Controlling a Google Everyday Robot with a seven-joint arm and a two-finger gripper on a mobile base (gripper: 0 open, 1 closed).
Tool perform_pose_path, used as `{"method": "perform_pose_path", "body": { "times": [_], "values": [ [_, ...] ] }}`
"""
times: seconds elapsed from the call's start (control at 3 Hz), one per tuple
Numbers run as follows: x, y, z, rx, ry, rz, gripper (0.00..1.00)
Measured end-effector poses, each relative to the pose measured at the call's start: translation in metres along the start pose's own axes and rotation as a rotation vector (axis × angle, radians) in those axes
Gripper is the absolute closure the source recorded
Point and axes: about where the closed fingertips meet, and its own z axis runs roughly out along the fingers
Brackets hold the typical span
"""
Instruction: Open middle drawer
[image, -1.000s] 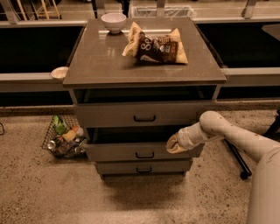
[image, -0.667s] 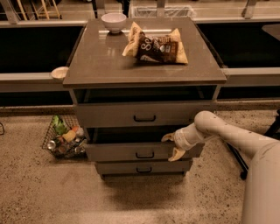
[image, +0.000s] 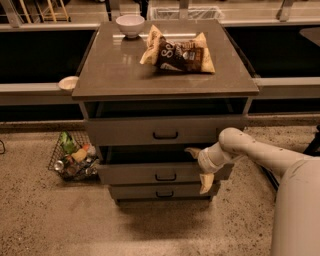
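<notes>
The middle drawer is only partly open while the robot's fingers spread over its front, so the gripper will grip the front's top edge (image: 184, 164) and pull.
The middle drawer (image: 145, 173) is a grey-brown front with a small black bar handle (image: 165, 176). It sits between the top drawer (image: 130, 132) and the bottom drawer (image: 150, 192). A dark gap shows above it, so it stands out a little from the cabinet. My gripper (image: 199, 167) is at the right end of this front, to the right of the handle. It is open, with one finger (image: 192, 151) over the front's top edge and the other (image: 205, 183) at its lower edge. My pale arm (image: 260, 155) reaches in from the right.
On the cabinet top (image: 115, 75) lie a chip bag (image: 180, 52) and a white bowl (image: 130, 24). A wire basket (image: 72, 157) of items stands on the floor to the left. A small dish (image: 68, 83) rests on the left ledge. The top drawer also stands out a little.
My gripper has shifted slightly left and down along the middle drawer front, and its fingers have spread apart, one above the other. The drawer front has hardly moved.
</notes>
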Motion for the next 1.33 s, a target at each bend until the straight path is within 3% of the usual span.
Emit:
{"method": "perform_pose_path", "body": {
  "times": [0.67, 1.0, 1.33],
  "values": [
    [0.015, 0.004, 0.022, -0.059, -0.058, 0.081, 0.00],
    [0.017, -0.002, 0.030, -0.089, -0.070, 0.092, 0.14],
    [0.015, -0.001, 0.033, -0.099, -0.072, 0.099, 0.37]
  ]
}}
